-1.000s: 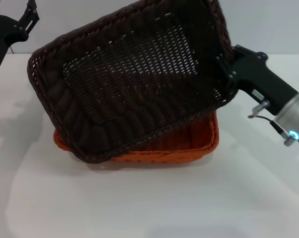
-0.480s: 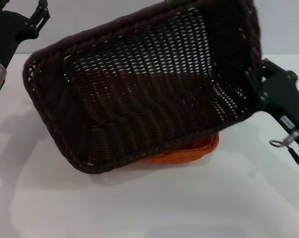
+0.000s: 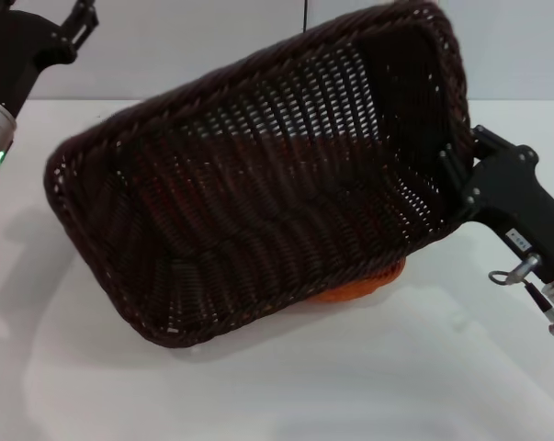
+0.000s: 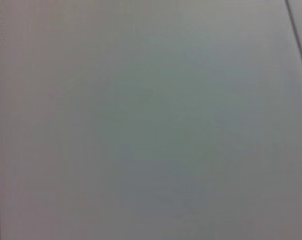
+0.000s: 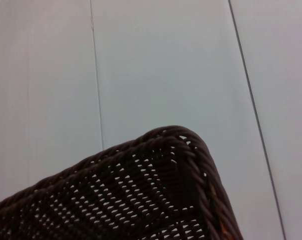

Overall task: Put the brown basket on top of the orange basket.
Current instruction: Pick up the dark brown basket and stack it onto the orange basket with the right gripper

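Next, my right gripper lets go of the brown basket crooked across the orange basket's rim [image 3: 245, 162], shifted toward the pale wall.
The brown basket [image 3: 258, 202] is held up and tilted in the head view, its right end high and its open side facing me. It also fills the lower part of the right wrist view [image 5: 140, 195]. My right gripper [image 3: 456, 175] is shut on the basket's right rim. The orange basket [image 3: 364, 285] lies on the white table under it, and only a small strip shows below the brown basket's lower right edge. My left gripper [image 3: 79, 23] is raised at the far left, apart from both baskets.
The white table [image 3: 350, 386] stretches in front of the baskets. A pale panelled wall [image 5: 166, 65] stands behind. The left wrist view shows only this plain pale surface [image 4: 151, 120].
The brown basket has tilted more steeply and now hides more of the orange basket. My right gripper has shifted to the right and down with it. The left arm has moved slightly.
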### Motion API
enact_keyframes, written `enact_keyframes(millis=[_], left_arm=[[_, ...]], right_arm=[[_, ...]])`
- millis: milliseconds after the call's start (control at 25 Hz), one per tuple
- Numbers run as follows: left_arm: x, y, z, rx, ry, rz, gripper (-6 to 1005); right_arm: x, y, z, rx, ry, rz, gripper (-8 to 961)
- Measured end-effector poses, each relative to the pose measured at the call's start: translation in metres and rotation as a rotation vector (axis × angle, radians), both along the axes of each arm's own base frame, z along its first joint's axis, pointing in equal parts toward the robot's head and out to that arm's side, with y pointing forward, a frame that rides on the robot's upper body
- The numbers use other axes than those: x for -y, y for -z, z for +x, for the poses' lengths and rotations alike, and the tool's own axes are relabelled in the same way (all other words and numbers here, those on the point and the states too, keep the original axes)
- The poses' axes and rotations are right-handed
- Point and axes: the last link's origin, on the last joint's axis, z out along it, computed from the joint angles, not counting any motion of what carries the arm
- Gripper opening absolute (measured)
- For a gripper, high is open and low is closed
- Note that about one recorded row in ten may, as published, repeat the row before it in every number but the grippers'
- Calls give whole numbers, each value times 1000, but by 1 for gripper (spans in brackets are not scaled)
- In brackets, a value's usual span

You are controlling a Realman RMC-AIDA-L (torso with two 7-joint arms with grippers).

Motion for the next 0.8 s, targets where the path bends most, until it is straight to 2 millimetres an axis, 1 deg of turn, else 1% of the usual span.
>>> enact_keyframes(millis=[120, 160, 200, 320, 520, 800], left_arm=[[-1, -2, 0, 1, -1, 6, 832], [-1, -2, 0, 1, -1, 6, 832], [-2, -7, 0, -3, 3, 20, 832], [-2, -6, 1, -3, 3, 19, 832], [-3, -2, 1, -7, -5, 5, 832], [-2, -1, 1, -4, -8, 4, 832]], right_arm=[[-7, 4, 3, 35, 15, -2, 153], [-9, 5, 3, 44, 15, -4, 153], [-11, 6, 3, 52, 13, -7, 153], [-16, 11, 1, 72, 10, -22, 152], [-19, 12, 3, 83, 24, -29, 152], [-21, 12, 13, 92, 75, -42, 152]])
